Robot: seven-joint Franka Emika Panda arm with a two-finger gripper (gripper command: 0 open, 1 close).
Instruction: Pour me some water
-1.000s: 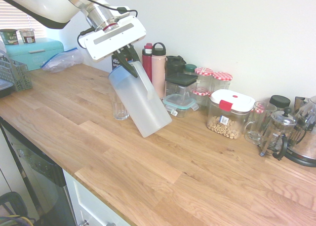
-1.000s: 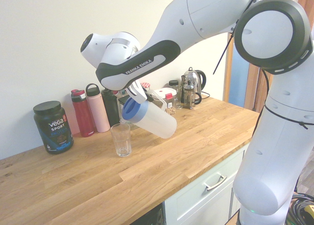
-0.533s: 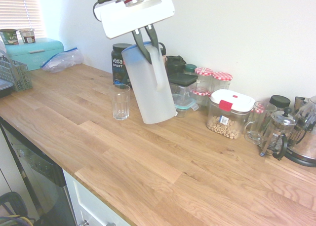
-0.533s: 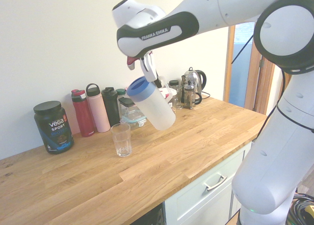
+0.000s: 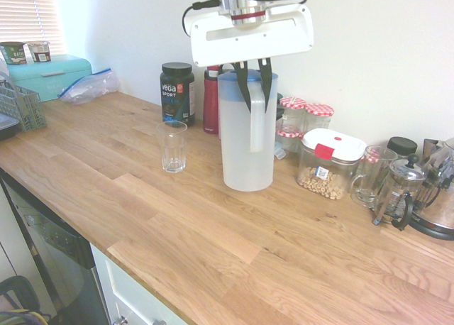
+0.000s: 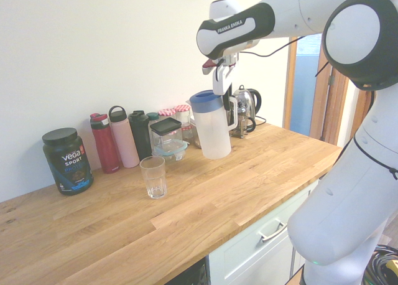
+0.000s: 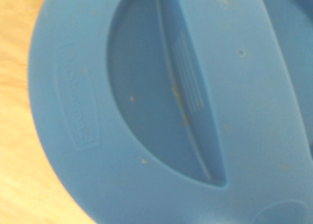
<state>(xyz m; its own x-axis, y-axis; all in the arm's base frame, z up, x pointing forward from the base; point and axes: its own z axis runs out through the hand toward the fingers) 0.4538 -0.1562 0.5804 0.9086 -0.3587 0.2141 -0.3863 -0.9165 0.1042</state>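
Note:
Next, my gripper lets go of the jug on the bare worktop (image 6: 232, 161) in front of the French press. The jug is now still held above the worktop, so it needs to be lowered first.
The tall frosted-white jug (image 5: 240, 137) with a blue lid (image 6: 205, 101) is held upright, its base above the worktop, to the right of a clear drinking glass (image 5: 174, 146) in the first exterior view. My gripper (image 5: 254, 101) comes down from above and is shut on the jug's handle (image 5: 257, 126). The water shows only as a faint grey tint low in the jug (image 6: 214, 139); its level is hard to read. The glass (image 6: 153, 177) looks clear, and I cannot tell if it holds liquid. The blue lid (image 7: 161, 106) fills the wrist view.
Along the wall stand a black Vega tub (image 5: 177, 93), bottles (image 6: 104, 143), lidded jars (image 5: 318, 123), a clear container of cereal, a French press (image 5: 401, 192) and a kettle (image 6: 244, 109). A dish rack (image 5: 20, 105) and a teal bread box (image 5: 51, 74) are far left.
The jug has swung from tilted over the glass back to upright and moved away from the glass along the worktop, lower now. The grip on the handle is unchanged.

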